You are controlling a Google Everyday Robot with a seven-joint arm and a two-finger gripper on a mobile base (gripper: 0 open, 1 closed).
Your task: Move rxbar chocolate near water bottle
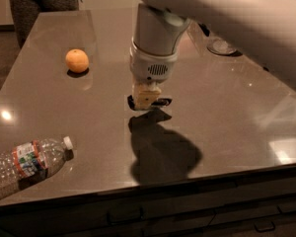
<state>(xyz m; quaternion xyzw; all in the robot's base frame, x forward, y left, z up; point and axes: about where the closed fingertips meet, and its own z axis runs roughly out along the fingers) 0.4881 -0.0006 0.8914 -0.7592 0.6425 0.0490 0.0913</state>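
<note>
My gripper is to move the rxbar chocolate near the water bottle. It will let go of the rxbar chocolate, now hanging above the table's middle, on the table [63, 119] just behind the water bottle's white cap.
My gripper [148, 100] hangs from the big white arm over the middle of the brown table [227, 117]. It is shut on the rxbar chocolate [162, 102], whose black ends stick out left and right of the pale fingers [144, 96]. The bar hangs a little above the table, with its shadow just below it. The water bottle [27, 162] lies on its side at the front left corner, white cap pointing right, well to the left of and nearer than the gripper.
An orange [77, 60] sits at the left back of the table. A round glass item [222, 46] stands at the back right. A person's legs [39, 1] stand behind the far left corner. The table's front edge [153, 184] runs just past the arm's shadow.
</note>
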